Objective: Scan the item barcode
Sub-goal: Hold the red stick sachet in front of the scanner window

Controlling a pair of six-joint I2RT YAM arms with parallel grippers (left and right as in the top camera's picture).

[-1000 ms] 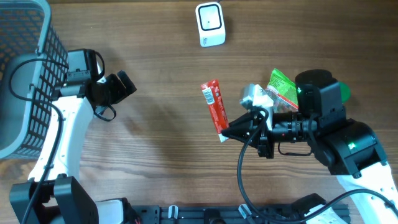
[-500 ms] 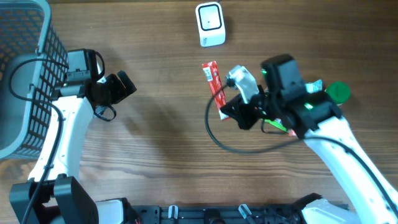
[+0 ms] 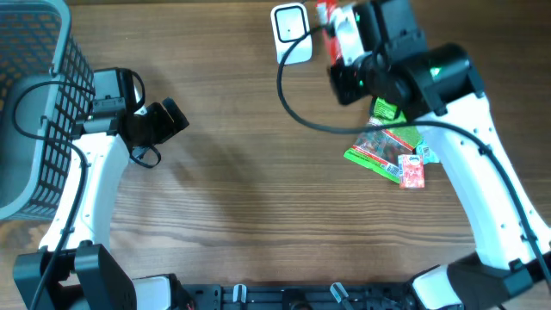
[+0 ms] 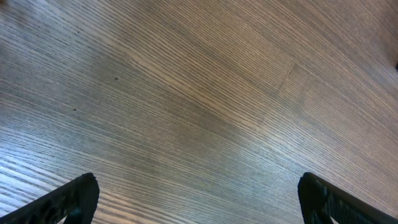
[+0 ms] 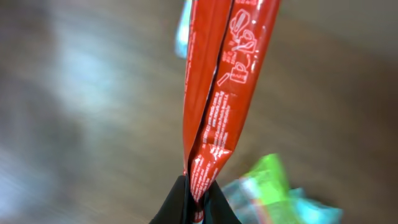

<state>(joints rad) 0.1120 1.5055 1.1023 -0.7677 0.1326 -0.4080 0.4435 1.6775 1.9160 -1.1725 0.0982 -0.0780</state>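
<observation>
My right gripper has a place to let go. It will release the red snack packet, now raised beside the white barcode scanner, on top of the overlapping green snack packets (image 3: pixel 392 127) (image 5: pixel 254 191).
A long red snack packet (image 5: pixel 217 93) hangs pinched at its lower end in my right gripper (image 5: pixel 196 202), whose jaws are shut on it. From overhead only the packet's tip (image 3: pixel 326 12) shows, at the far edge. My right gripper (image 3: pixel 334 30) holds it raised just right of the white barcode scanner (image 3: pixel 291 33). No barcode on the packet is visible. My left gripper (image 3: pixel 170 117) rests at the left, open. In its wrist view the left gripper (image 4: pixel 199 205) has only bare wood between its fingertips (image 4: pixel 74 199).
Green and red snack packets (image 3: pixel 389 153) lie on the table under the right arm, and show blurred as a green packet (image 5: pixel 267 180) in the right wrist view. A grey mesh basket (image 3: pixel 34 103) stands at the far left, beside the left arm.
My right arm has carried the raised red packet from over the middle of the table to the far side, beside the scanner. The packets beneath are uncovered. The left arm has not moved.
</observation>
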